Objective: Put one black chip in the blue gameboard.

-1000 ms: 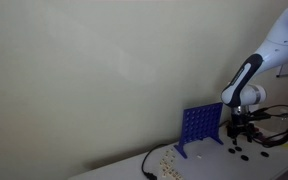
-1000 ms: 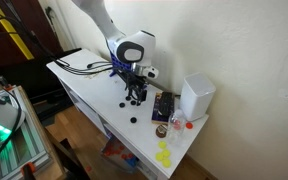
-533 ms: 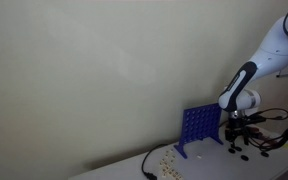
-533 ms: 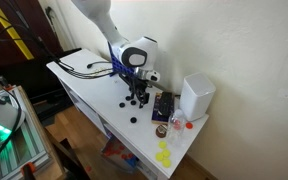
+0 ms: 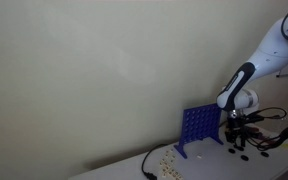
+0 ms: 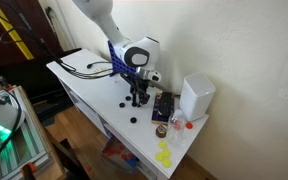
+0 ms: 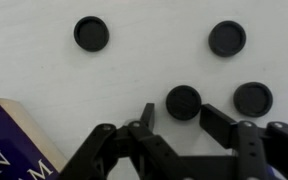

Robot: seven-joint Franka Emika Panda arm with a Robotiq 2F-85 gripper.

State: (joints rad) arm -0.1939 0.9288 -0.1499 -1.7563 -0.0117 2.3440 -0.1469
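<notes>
My gripper's fingers meet the far half of the black chip. Next, I open them, move back toward my base and then close around the chip's middle [image 7: 183, 102].
In the wrist view a black chip [image 7: 184, 101] lies flat on the white table between the tips of my gripper [image 7: 181, 112]. The right finger [image 7: 218, 122] is close against the chip's edge. The left finger [image 7: 147, 116] stands a little off it, so the jaws are partly closed with a gap. Three more black chips [image 7: 91, 33] [image 7: 227, 38] [image 7: 252, 98] lie around it. The blue gameboard [image 5: 201, 125] stands upright on the table, beside my gripper [image 5: 238, 135]. My gripper [image 6: 137, 97] points straight down at the tabletop.
A dark purple box [image 7: 9, 140] lies at the lower left of the wrist view, seen again as a dark box [image 6: 164, 105] near a white box [image 6: 196, 95]. Yellow chips [image 6: 164, 152] sit near the table's end. Cables [image 6: 84, 66] trail behind the arm.
The gripper has sunk slightly toward the table in the exterior views. Its jaws have drawn in from wide open toward the chip.
</notes>
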